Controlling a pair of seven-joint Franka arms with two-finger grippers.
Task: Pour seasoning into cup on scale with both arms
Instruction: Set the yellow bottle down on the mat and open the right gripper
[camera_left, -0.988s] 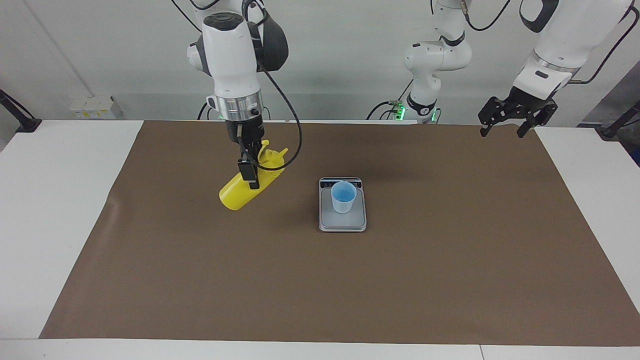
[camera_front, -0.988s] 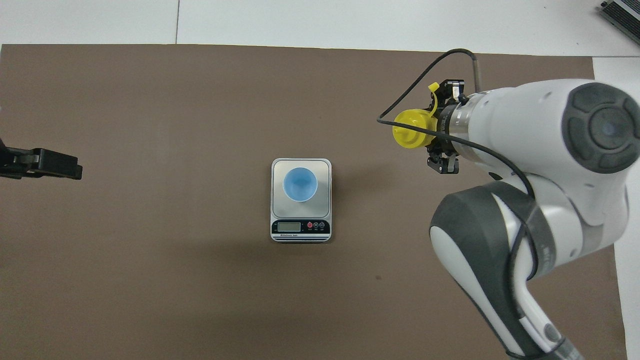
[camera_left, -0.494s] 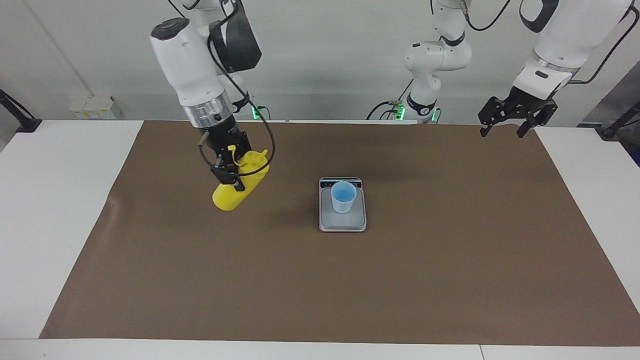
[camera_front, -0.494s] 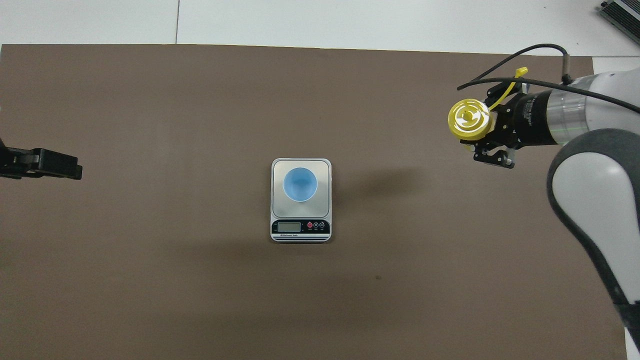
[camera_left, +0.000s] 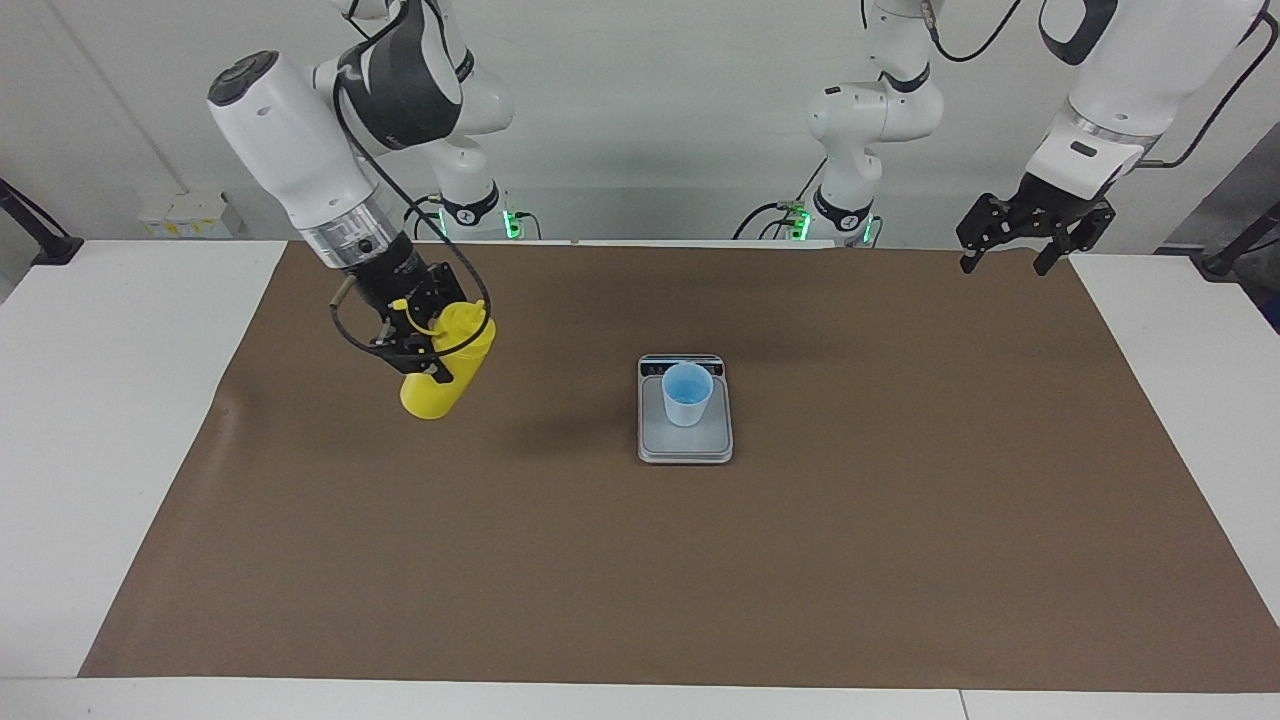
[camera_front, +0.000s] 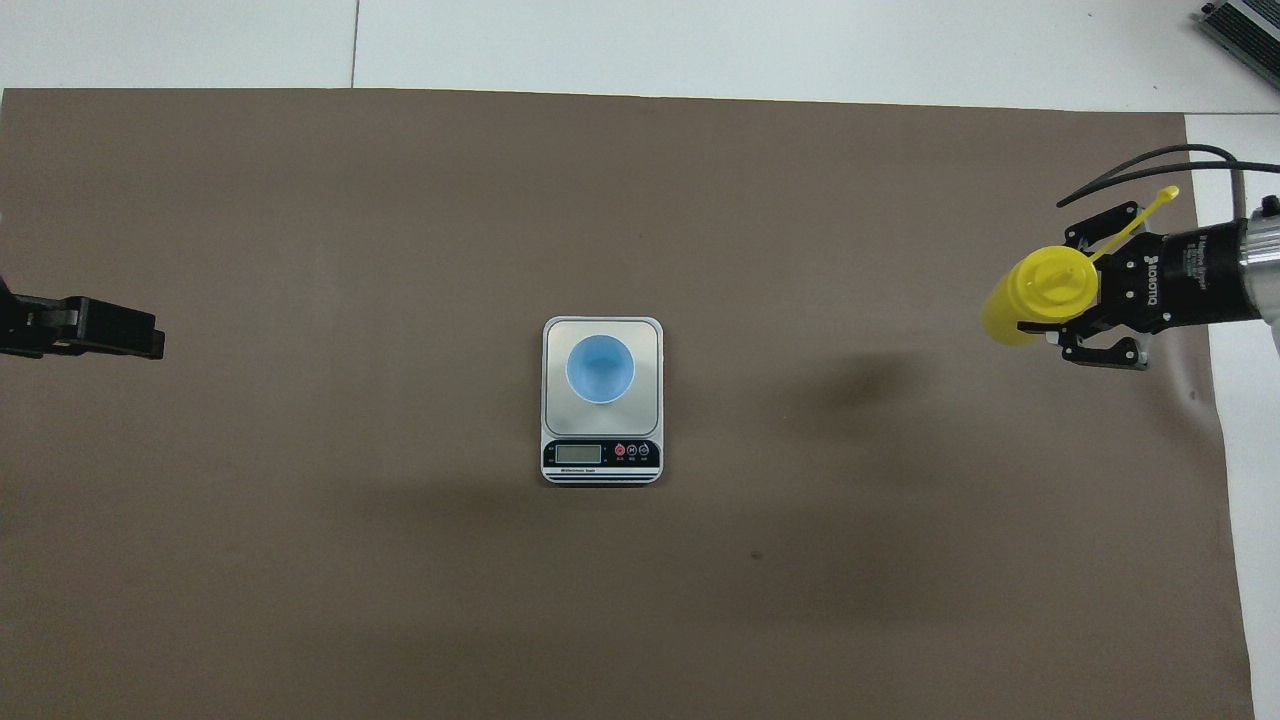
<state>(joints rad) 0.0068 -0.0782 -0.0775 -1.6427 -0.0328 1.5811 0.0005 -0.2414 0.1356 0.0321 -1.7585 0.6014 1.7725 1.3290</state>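
Note:
Next, I set the yellow seasoning bottle down on the mat (camera_front: 1009, 382) near my right gripper, level with the cup.
My right gripper (camera_left: 428, 358) is shut on the yellow seasoning bottle (camera_left: 445, 375) and holds it in the air, slightly tilted with its nozzle end up. It is over the brown mat toward the right arm's end of the table. In the overhead view the bottle (camera_front: 1035, 295) sits in front of that gripper (camera_front: 1085, 295), with the cap strap sticking out. The light blue cup (camera_left: 687, 393) stands upright on the silver-grey scale (camera_left: 685, 447) at mid table; both show from overhead, the cup (camera_front: 600, 368) on the scale (camera_front: 650, 335). My left gripper (camera_left: 1005, 262) waits open and empty over the mat's edge at the left arm's end (camera_front: 130, 335).
A brown mat (camera_left: 700, 560) covers most of the white table (camera_left: 100, 400). The scale's dark display strip (camera_front: 600, 455) faces the robots. A grey device (camera_front: 1240, 25) lies at the table's corner farthest from the robots, at the right arm's end.
My right gripper has swung the bottle away from the scale toward the right arm's end of the table, and the bottle has turned more upright. The left arm, cup and scale have not moved.

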